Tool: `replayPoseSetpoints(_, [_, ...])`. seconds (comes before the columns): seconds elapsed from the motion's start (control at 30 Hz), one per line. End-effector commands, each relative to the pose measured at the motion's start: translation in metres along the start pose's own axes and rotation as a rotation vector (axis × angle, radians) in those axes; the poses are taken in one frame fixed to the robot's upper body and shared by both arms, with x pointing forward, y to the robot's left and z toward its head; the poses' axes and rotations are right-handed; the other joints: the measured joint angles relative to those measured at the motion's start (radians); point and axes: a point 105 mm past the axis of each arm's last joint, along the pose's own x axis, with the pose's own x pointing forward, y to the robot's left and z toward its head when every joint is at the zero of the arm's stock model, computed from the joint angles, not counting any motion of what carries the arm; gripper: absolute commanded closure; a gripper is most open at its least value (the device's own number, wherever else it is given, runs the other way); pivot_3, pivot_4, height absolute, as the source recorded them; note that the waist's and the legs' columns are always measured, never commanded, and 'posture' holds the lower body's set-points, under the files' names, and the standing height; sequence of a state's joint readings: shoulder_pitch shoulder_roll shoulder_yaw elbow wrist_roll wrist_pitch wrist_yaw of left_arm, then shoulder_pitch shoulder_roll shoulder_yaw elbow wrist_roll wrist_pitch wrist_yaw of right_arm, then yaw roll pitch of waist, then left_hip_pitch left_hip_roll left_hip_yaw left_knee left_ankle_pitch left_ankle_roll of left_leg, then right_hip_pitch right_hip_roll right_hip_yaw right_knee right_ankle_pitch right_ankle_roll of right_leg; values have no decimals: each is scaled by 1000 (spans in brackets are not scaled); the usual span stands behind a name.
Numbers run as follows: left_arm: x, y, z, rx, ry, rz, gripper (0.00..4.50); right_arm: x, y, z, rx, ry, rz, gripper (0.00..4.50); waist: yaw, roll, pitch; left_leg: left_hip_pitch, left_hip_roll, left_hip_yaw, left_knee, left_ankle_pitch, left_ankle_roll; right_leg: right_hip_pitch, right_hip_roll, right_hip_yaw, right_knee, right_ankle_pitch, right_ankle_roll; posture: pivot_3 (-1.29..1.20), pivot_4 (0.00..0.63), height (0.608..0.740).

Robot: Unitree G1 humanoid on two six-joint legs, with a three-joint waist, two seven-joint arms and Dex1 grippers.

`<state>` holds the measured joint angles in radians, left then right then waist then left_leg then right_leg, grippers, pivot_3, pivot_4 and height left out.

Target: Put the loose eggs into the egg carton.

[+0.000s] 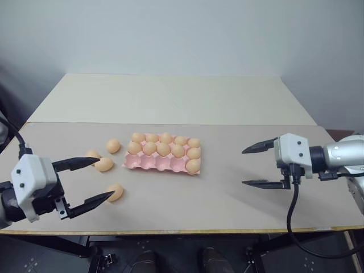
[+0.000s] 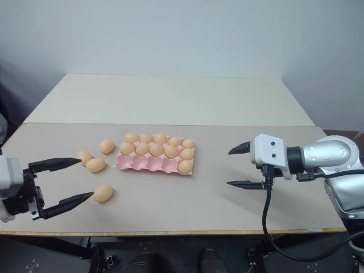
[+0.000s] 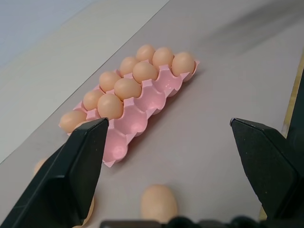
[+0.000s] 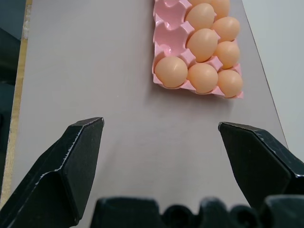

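Observation:
The loose egg (image 1: 115, 192) (image 3: 159, 204) nearest the table's front edge, the one apart from the close pair, will be gripped around its middle by my left gripper.
The pink egg carton (image 1: 149, 164) lies mid-table, its two far rows full of eggs and one egg (image 1: 193, 166) at the right end of the near row. Several loose eggs lie to its left: one (image 1: 113, 145) farthest back, two (image 1: 103, 164) close together, one (image 1: 115, 191) nearest the front edge. My left gripper (image 1: 106, 177) hangs open just left of them, its lower fingertip beside the nearest egg (image 3: 159, 202) and nothing between its fingers. Well right of the carton (image 4: 166, 33), my right gripper (image 1: 243, 167) is open and empty.
The grey-beige table ends at a front edge (image 1: 170, 231) close below both grippers. A paler table (image 1: 170, 96) adjoins it at the back, against a plain wall. A black cable (image 1: 292, 210) hangs from the right wrist over the front edge.

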<state>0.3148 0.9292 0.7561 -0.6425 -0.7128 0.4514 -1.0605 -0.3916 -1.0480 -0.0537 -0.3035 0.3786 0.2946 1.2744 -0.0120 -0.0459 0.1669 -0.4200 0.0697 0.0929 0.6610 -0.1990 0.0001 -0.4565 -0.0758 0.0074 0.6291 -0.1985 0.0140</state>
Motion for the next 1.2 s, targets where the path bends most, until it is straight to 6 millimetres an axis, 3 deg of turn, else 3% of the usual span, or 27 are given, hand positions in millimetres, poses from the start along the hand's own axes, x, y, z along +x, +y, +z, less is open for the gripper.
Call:
replayPoseSetpoints(0.03, [-2,0,8,16,1,0,37,-5,-5,9,-31,-12,-20,0,0,0,0,0,0,0,0,0,0,0,0,0,0,0,0,0,150,740])
replayPoseSetpoints(0.5, [-2,2,2,59,17,47,37,-5,-4,8,-28,-13,-12,0,0,0,0,0,0,0,0,0,0,0,0,0,0,0,0,0,150,740])
replayPoseSetpoints(0.7, [-3,11,-9,44,-21,176,37,0,-5,7,-31,-24,-7,0,0,0,0,0,0,0,0,0,0,0,0,0,0,0,0,0,150,740])
replayPoseSetpoints(0.93, [-3,10,-31,-20,-9,170,37,7,4,7,-16,-44,-7,0,1,0,0,0,0,0,0,0,0,0,0,0,0,0,0,0,150,740])
replayPoseSetpoints(1.2, [12,12,-73,-88,86,128,37,12,14,11,-18,-36,-8,0,2,0,0,0,0,0,0,0,0,0,0,0,0,0,0,0,150,740])
